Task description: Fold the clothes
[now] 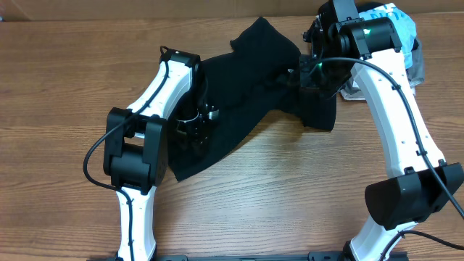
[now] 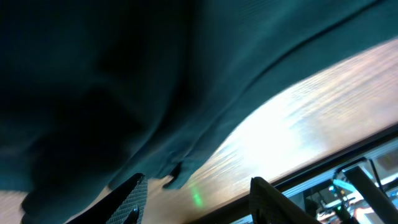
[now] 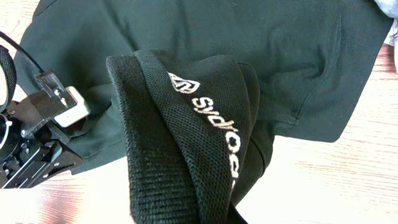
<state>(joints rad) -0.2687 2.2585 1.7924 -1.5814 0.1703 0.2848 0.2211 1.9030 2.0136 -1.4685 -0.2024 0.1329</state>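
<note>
The black garment's wrinkles are under my left gripper, short of the garment's near end, so I will take that near end (image 1: 183, 167) and lift it to stretch the garment.
The black garment (image 1: 246, 87) lies wrinkled across the wooden table (image 1: 304, 188), running from lower left to upper right. My left gripper (image 1: 197, 123) is low over its left part. In the left wrist view its jaws (image 2: 198, 182) are open, with the garment's edge (image 2: 174, 174) and bare table between them. My right gripper (image 1: 313, 72) is shut on the garment's right side and holds it raised, with a fold hanging below (image 1: 319, 112). In the right wrist view the fabric with its white logo (image 3: 211, 118) drapes over and hides the fingers.
A light blue shirt (image 1: 397, 20) and a grey garment (image 1: 417, 65) lie at the back right, behind my right arm. The left arm's wrist (image 3: 31, 146) shows at the left of the right wrist view. A dark frame (image 2: 348, 180) runs along the table edge.
</note>
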